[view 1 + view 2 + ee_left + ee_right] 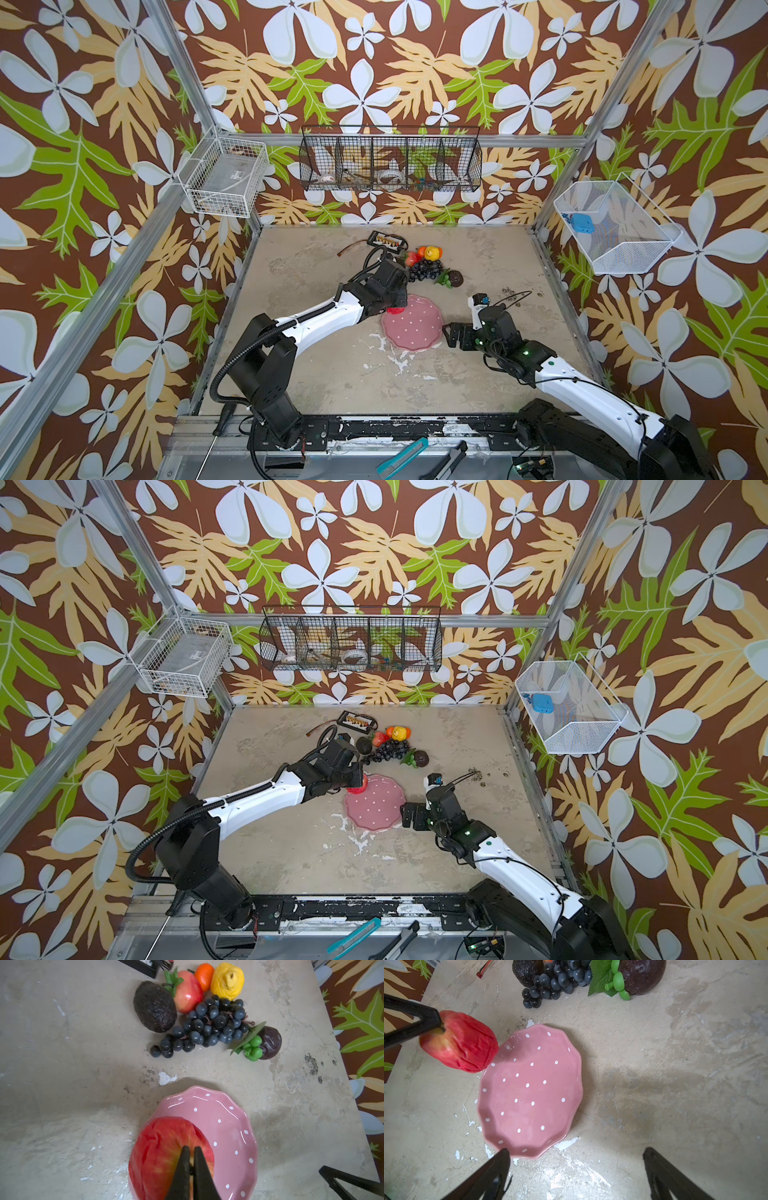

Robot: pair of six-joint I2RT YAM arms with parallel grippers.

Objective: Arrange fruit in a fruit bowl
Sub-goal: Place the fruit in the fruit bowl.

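Observation:
My left gripper is to let go of the red apple inside the pink dotted fruit bowl (pixel 400 312) (pixel 181 1140), near the bowl's rim facing the avocado.
My left gripper (pixel 192 1148) is shut on the stem of a red apple (pixel 164 1157), which hangs just over the far-left rim of the pink dotted fruit bowl (pixel 529 1088); in both top views the apple (pixel 395 310) (pixel 358 786) peeks out under the wrist. The bowl (pixel 415 328) holds nothing. Behind it lie the other fruit: avocado (pixel 154 1006), a second apple (pixel 188 995), orange (pixel 204 976), lemon (pixel 227 979), grapes (pixel 209 1024) and a dark brown fruit (pixel 271 1042). My right gripper (pixel 576 1150) is open, empty, at the bowl's right edge.
A black gadget (pixel 386 241) with a cable lies behind the fruit. Wire baskets hang on the back wall (pixel 390 164) and on both side walls. A teal box cutter (pixel 401 455) rests on the front rail.

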